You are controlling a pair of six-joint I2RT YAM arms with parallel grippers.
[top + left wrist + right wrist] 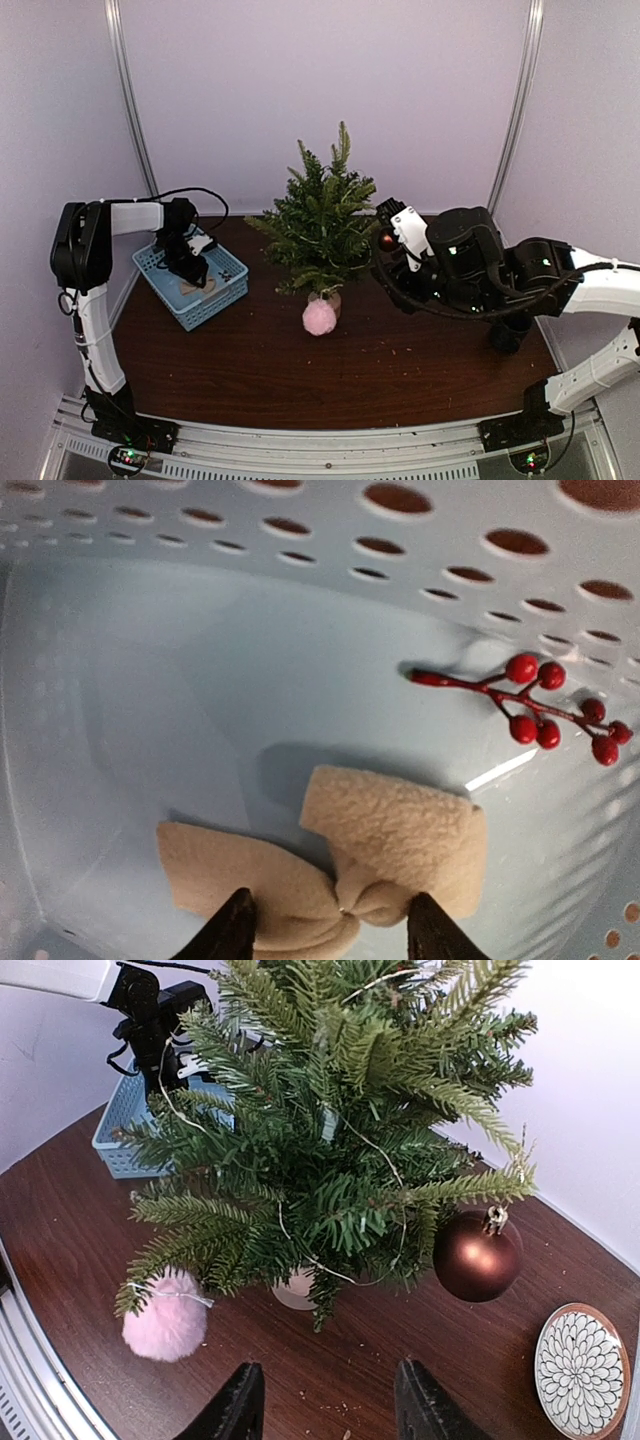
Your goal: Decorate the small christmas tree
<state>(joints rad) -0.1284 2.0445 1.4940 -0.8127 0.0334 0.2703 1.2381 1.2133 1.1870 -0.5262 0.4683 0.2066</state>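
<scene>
My left gripper should turn the beige bow, which lies across its fingers, in line with them and then pinch the bow close to its knot (pixel 325 908).
The small christmas tree (pixel 322 222) stands at the middle back of the table on a pale round base (pixel 294 1289). A brown ball (pixel 477 1257) hangs from a right-hand branch, and a pink pompom (pixel 165 1317) hangs low at the front. My right gripper (pixel 330 1400) is open and empty, hovering just right of the tree (pixel 330 1140) above bare table. My left gripper (pixel 335 927) is down inside the blue basket (pixel 190 278), open, its fingers either side of the knot of a beige fleece bow (pixel 385 840). A red berry sprig (pixel 540 705) lies beyond the bow.
A round patterned disc (pixel 582 1370) lies on the table to the right of the tree, beneath my right arm. The basket's perforated wall (pixel 450 540) rises close behind the bow. White walls close in the back and sides.
</scene>
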